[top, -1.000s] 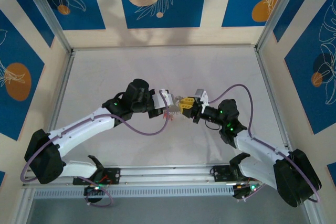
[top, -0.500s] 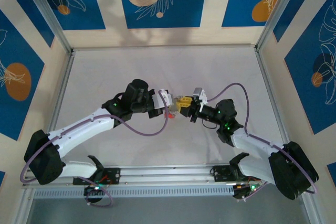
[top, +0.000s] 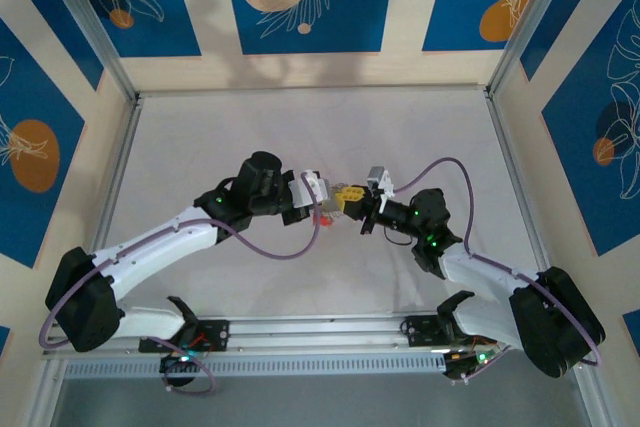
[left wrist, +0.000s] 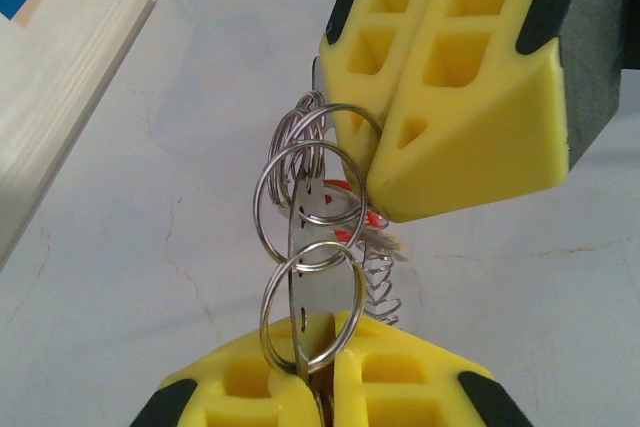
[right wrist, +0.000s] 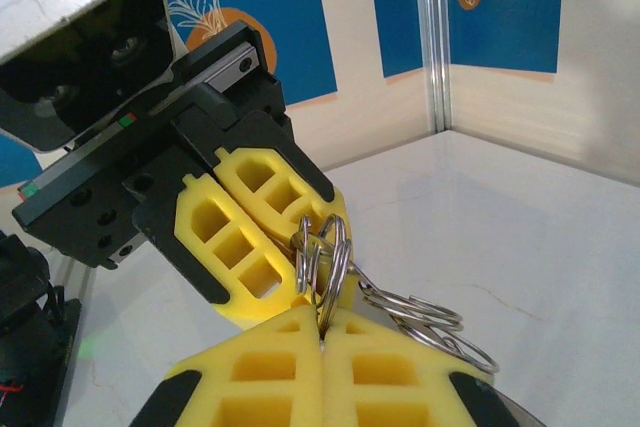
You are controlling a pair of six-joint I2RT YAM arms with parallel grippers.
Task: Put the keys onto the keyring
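My left gripper pinches the flat grey metal piece; it should open and take the split ring (right wrist: 333, 282) at my right gripper's fingers.
My left gripper (top: 318, 199) and right gripper (top: 349, 199) meet tip to tip above the table's middle. In the left wrist view my left gripper (left wrist: 325, 352) is shut on a flat grey metal band seen edge-on, the keyring (left wrist: 303, 247). Silver split rings (left wrist: 310, 197) loop around it. A red key head (left wrist: 352, 209) and a small wire coil (left wrist: 381, 287) hang behind. My right gripper (left wrist: 375, 182) comes in from the top. In the right wrist view the right gripper (right wrist: 322, 322) is shut on one split ring (right wrist: 338, 252), right against the left gripper (right wrist: 305, 282). A red key (top: 323, 217) dangles below.
More linked silver rings (right wrist: 430, 315) hang to the right of my right fingers. The pale table (top: 200, 137) is ringed by aluminium rails (top: 310, 93) and blue patterned walls. Both arms' purple cables loop near the grippers.
The right arm has swung slightly left, bringing its gripper closer against the left gripper. The left arm has held still. The left gripper stays shut; the right one has closed.
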